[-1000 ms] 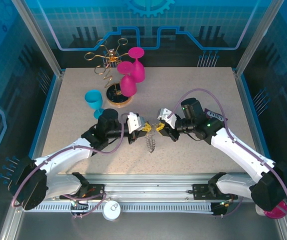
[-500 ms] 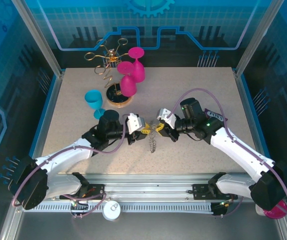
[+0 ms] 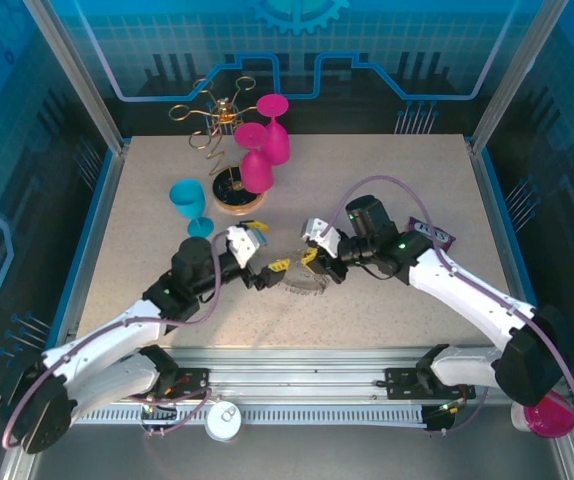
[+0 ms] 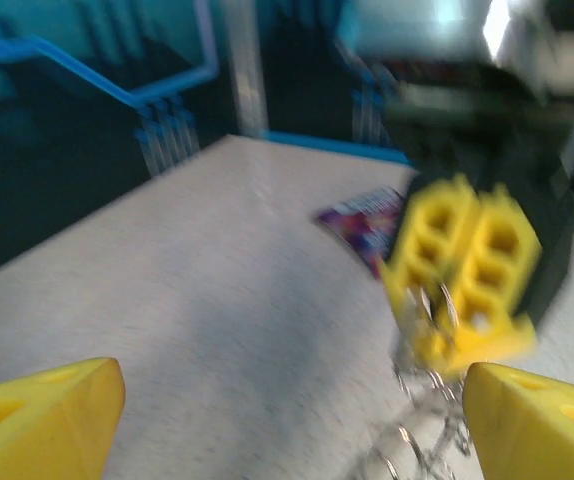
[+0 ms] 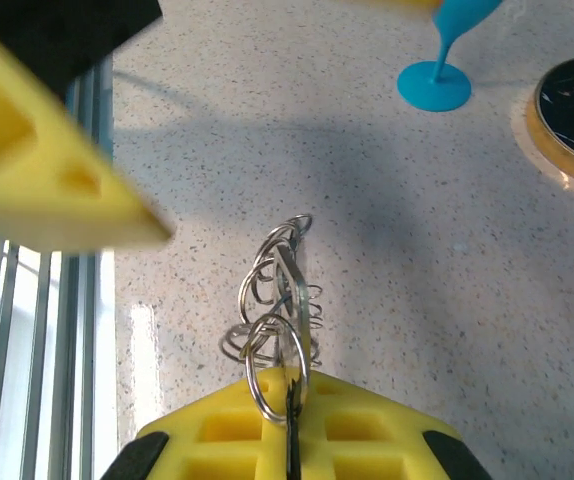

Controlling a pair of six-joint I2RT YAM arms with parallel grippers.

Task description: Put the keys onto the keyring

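The robot's right gripper should put the keyring down flat on the table [image 3: 337, 276] between the teal goblet and the purple snack bag.
The keyring [image 5: 282, 285] is a flat metal ring edged with small wire loops, hanging edge-on from my right gripper [image 5: 290, 420], whose yellow fingers are shut on one loop. From above the keyring [image 3: 302, 283] tilts down to the table just below that right gripper [image 3: 310, 258]. My left gripper [image 3: 270, 250] stands open a little to the left, apart from the ring. In the blurred left wrist view its open left gripper [image 4: 297, 430] faces the right arm's yellow fingers [image 4: 467, 275] and the dangling keyring [image 4: 422, 410]. The black-headed keys are hidden from me.
A teal goblet [image 3: 189, 200] stands left of the grippers. Behind it are two pink goblets [image 3: 257, 165] and a gold wire rack [image 3: 217, 115] on a round wooden base [image 3: 235, 192]. A purple snack bag lies by the right arm.
The two grippers were together over the hanging ring. My left gripper has opened and drawn back to the left. The right gripper has shifted left and the ring now tilts flatter.
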